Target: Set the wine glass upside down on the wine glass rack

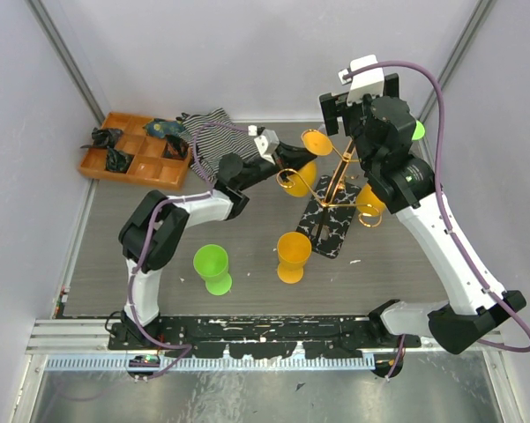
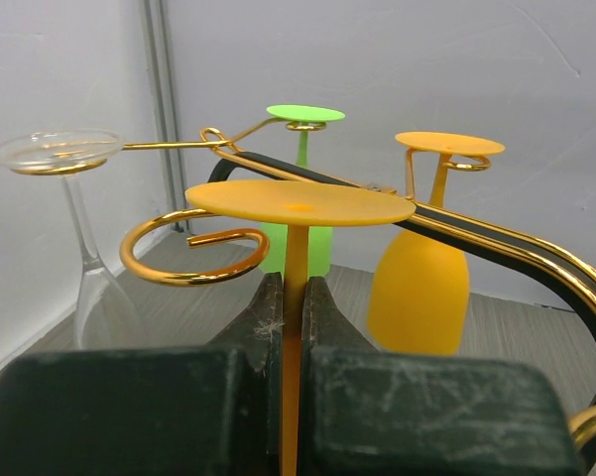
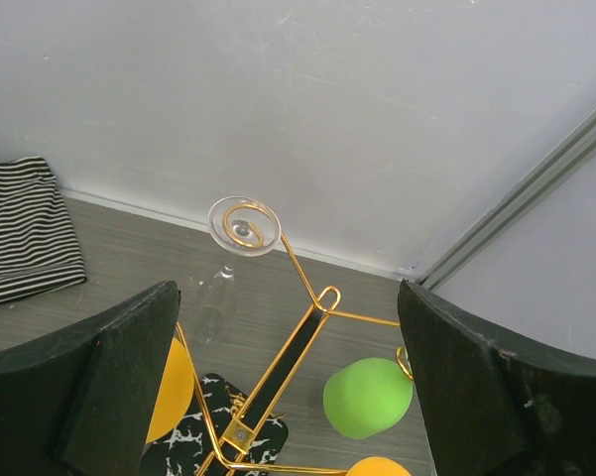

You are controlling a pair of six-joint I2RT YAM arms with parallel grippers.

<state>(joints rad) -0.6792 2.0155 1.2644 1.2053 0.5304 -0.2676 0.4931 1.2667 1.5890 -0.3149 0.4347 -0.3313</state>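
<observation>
I should use my left gripper to release the orange wine glass, now held upside down beside the rack, so it hangs by its foot on the empty gold scroll arm (image 1: 310,140) (image 2: 197,252) beside it.
My left gripper (image 1: 288,161) is shut on the stem of an orange wine glass (image 2: 299,201). It holds the glass upside down, foot on top, beside an empty scroll arm (image 2: 183,256) of the gold wine glass rack (image 1: 335,181). The rack's black speckled base (image 1: 328,231) stands on the table. A clear glass (image 2: 58,151), a green glass (image 2: 303,230) and another orange glass (image 2: 418,288) hang upside down on the rack. My right gripper (image 1: 346,123) is open and empty above the rack, which shows between its fingers (image 3: 109,382) in the right wrist view.
An upright orange glass (image 1: 293,256) and an upright green glass (image 1: 212,267) stand on the table in front of the rack. An orange divided tray (image 1: 132,157) and a striped cloth (image 1: 207,132) lie at the back left.
</observation>
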